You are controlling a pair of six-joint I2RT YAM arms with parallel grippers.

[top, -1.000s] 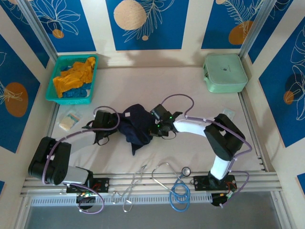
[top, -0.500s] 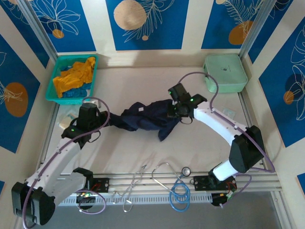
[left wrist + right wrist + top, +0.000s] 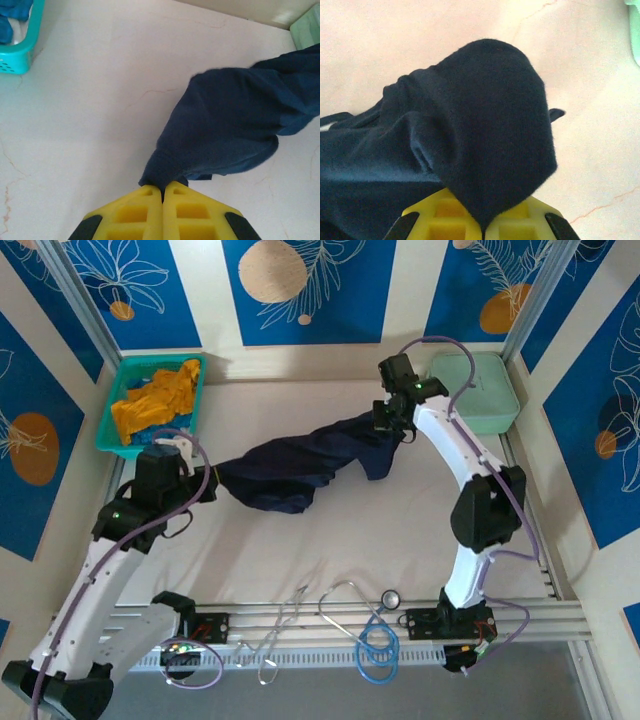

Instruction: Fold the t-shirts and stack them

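Observation:
The navy t-shirt is hanging twisted between my grippers, so next my right gripper puts its end down, grabs the cloth nearer the middle (image 3: pixel 332 452) and pulls it straight.
A dark navy t-shirt (image 3: pixel 300 465) hangs stretched between my two grippers above the table's middle. My left gripper (image 3: pixel 213 480) is shut on its left end; in the left wrist view the yellow fingers (image 3: pixel 145 212) pinch the navy t-shirt (image 3: pixel 225 125). My right gripper (image 3: pixel 383 425) is shut on the right end, up near the back; the navy t-shirt (image 3: pixel 470 130) drapes over the right gripper (image 3: pixel 482 227) in its wrist view. Mustard-orange (image 3: pixel 160 400) and bright blue (image 3: pixel 160 435) t-shirts lie crumpled in the basket.
The teal basket (image 3: pixel 110 445) sits at the back left, its corner (image 3: pixel 20 55) showing in the left wrist view. A mint-green case (image 3: pixel 480 390) stands back right, just behind my right arm. A blue stethoscope (image 3: pixel 375 635) and metal scissors (image 3: pixel 285 625) lie on the near rail.
Both arms have swung outward and lifted: the left gripper went left, the right gripper up toward the back right. The bunched navy shirt has been pulled out long between them.

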